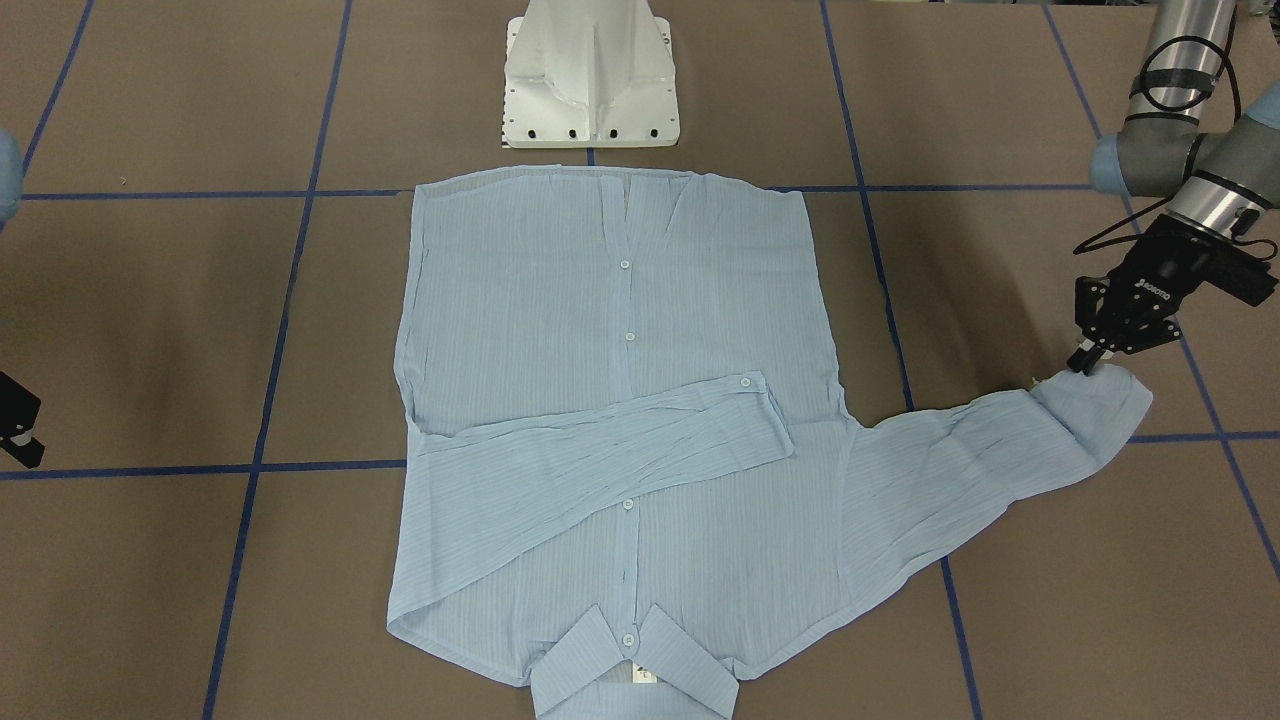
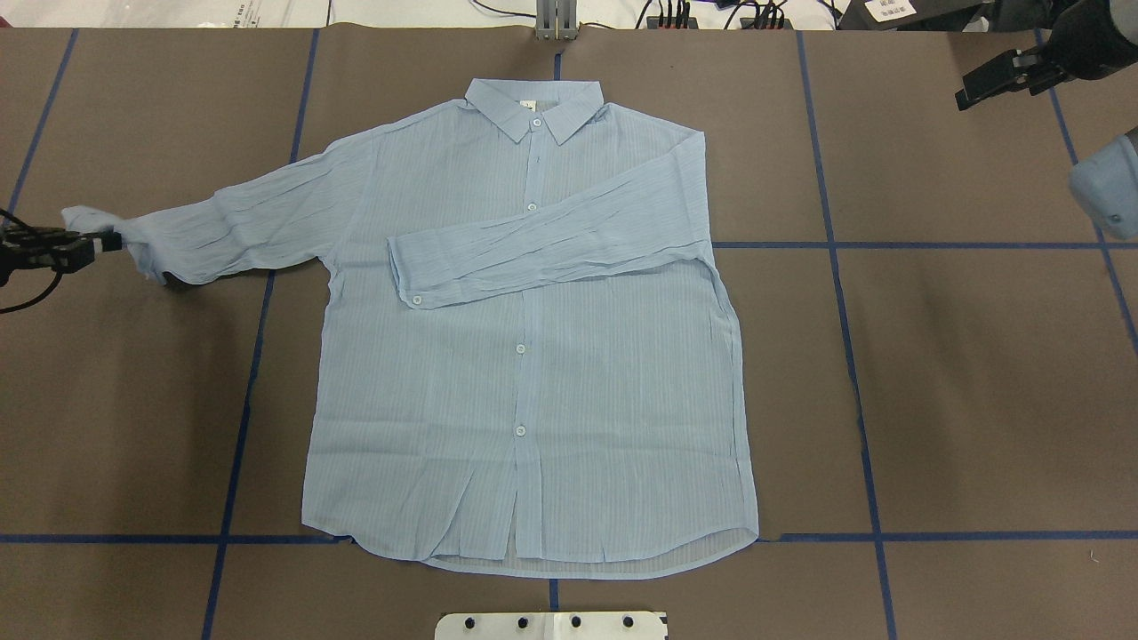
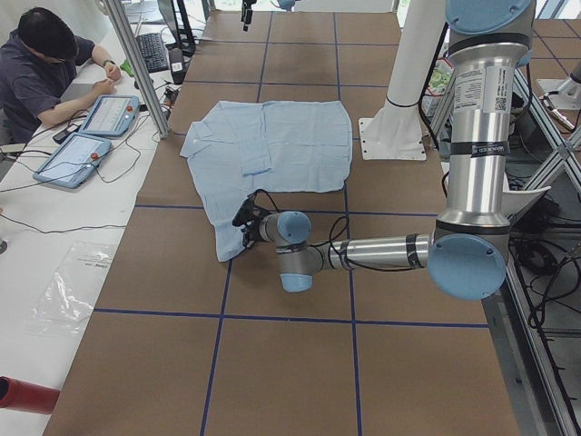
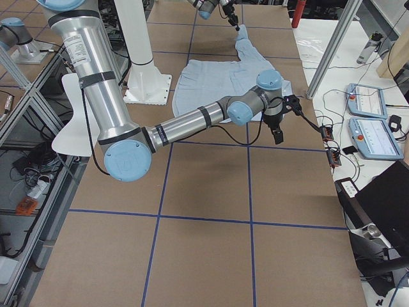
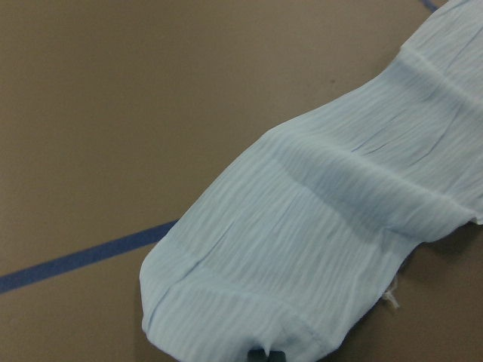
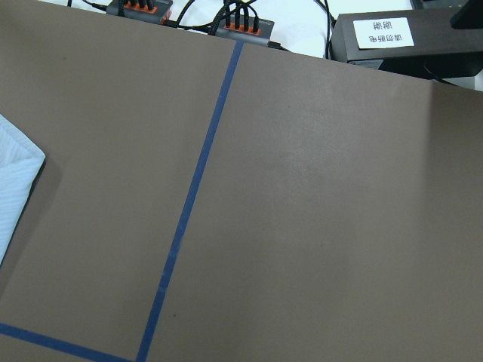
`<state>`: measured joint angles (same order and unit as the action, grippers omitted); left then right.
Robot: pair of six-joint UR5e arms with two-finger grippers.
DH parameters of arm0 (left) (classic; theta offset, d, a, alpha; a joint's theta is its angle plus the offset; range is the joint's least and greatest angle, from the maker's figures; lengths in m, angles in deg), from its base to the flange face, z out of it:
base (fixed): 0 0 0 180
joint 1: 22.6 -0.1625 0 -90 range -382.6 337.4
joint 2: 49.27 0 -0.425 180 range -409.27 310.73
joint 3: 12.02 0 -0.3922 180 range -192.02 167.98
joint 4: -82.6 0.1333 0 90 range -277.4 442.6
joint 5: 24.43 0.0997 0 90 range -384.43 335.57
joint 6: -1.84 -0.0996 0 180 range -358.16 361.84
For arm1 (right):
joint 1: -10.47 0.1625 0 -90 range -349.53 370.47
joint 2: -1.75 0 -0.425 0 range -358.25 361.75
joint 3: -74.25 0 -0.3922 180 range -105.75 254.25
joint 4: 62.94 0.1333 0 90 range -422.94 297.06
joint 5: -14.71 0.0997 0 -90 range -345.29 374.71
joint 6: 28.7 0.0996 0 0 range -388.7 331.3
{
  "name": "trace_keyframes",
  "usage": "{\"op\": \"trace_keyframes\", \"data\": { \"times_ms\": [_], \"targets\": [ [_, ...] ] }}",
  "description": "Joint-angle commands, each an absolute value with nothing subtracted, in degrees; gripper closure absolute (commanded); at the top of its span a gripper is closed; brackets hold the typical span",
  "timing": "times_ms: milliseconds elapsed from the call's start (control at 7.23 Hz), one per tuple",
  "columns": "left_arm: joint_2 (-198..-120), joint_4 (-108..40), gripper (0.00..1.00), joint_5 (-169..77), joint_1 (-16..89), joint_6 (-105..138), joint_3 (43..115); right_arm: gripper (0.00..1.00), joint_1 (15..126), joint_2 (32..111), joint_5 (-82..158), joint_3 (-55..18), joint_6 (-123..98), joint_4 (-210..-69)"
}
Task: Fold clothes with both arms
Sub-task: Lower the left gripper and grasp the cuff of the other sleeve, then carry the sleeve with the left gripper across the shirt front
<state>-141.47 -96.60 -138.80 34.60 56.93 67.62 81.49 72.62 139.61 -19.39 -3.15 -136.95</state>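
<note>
The cuff, now held slightly off the table, will be let go by my left gripper across the button row, just above the shirt front (image 1: 539, 400).
The light-blue shirt (image 2: 533, 382) lies flat and buttoned side up, collar (image 2: 533, 107) far from the robot base. One sleeve (image 2: 542, 249) is folded across the chest. The other sleeve (image 2: 240, 218) stretches out sideways. My left gripper (image 2: 108, 240) is shut on this sleeve's cuff (image 1: 1105, 400) and holds it slightly off the table; it also shows in the front view (image 1: 1085, 365), and the sleeve end covers part of the left wrist view (image 5: 302, 249). My right gripper (image 2: 973, 89) hangs empty and open above bare table, well away from the shirt; its wrist view shows only a shirt corner (image 6: 15, 173).
The white pedestal base (image 1: 592, 80) stands just behind the shirt hem. Brown table with blue tape lines (image 2: 836, 267) surrounds the shirt. An operator (image 3: 45, 73) with tablets (image 3: 91, 136) sits at the far side table. Cables and power strips (image 6: 241, 19) line the far edge.
</note>
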Motion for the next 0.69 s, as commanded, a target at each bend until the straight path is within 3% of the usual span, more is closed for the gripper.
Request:
{"op": "trace_keyframes", "data": {
  "times_ms": [0,553],
  "targets": [
    [-152.30,-92.77,1.00,-139.74,32.79,74.90,69.63,0.00,81.49,72.68,139.61,-19.18,-3.12,-136.95],
    [-175.08,-71.69,1.00,-125.02,16.47,86.72,69.01,0.00,81.49,73.12,139.61,-19.18,-3.12,-136.95]
  ]
}}
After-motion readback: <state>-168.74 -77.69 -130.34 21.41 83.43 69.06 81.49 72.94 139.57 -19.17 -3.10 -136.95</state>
